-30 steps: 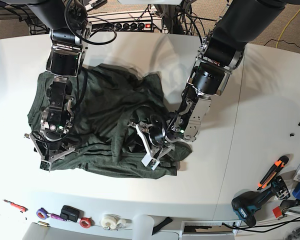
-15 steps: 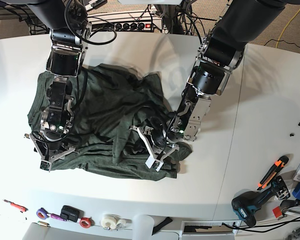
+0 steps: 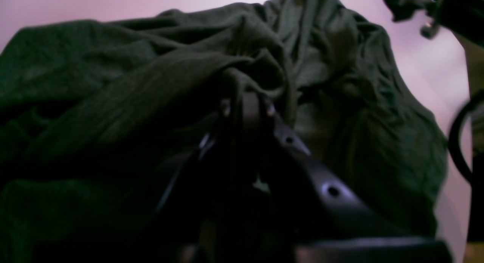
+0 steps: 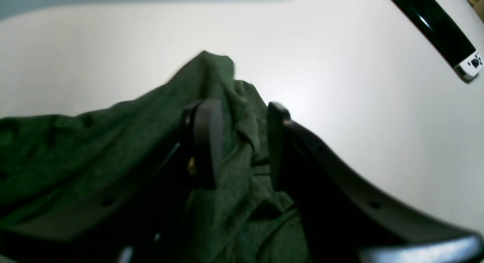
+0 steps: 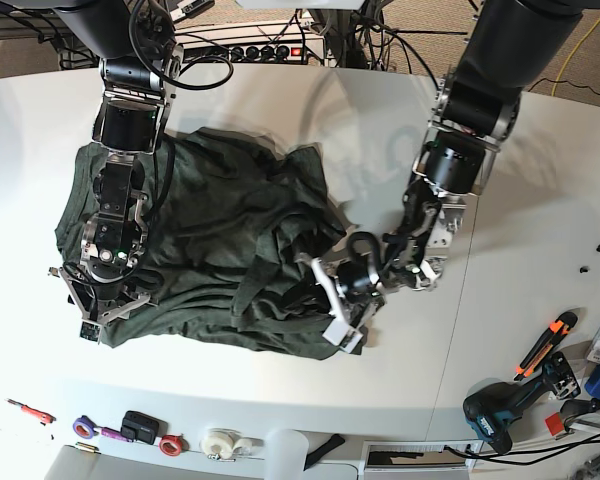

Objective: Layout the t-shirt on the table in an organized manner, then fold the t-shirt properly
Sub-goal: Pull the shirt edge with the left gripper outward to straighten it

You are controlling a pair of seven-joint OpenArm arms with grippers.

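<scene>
The t-shirt's front edge bunches around my left gripper's small pinch; it should open, regrip the t-shirt's raised fold (image 3: pixel 267 70) and pull it toward the drill's side.
The dark green t-shirt (image 5: pixel 210 220) lies crumpled on the white table (image 5: pixel 400 110), left of centre. My left gripper (image 5: pixel 342 310) is at the shirt's front right edge, shut on a bunch of the fabric. In the left wrist view its fingers (image 3: pixel 245 104) meet under a pinched fold of the t-shirt (image 3: pixel 113 85). My right gripper (image 5: pixel 98 305) sits over the shirt's front left corner. The right wrist view shows that gripper (image 4: pixel 240 119) open, its fingers astride a raised ridge of the t-shirt (image 4: pixel 75 149), with bare table (image 4: pixel 340 66) beyond.
Along the front edge lie small tools and tape rolls (image 5: pixel 220 440). A drill (image 5: pixel 500 410) and an orange-handled cutter (image 5: pixel 545 345) sit at the front right. A power strip (image 5: pixel 260 50) and cables run behind the table. A thin seam (image 5: pixel 480 230) crosses the tabletop at right.
My left gripper has shut on the shirt and moved right, dragging the fabric's front right part with it. The right arm has stayed where it was.
</scene>
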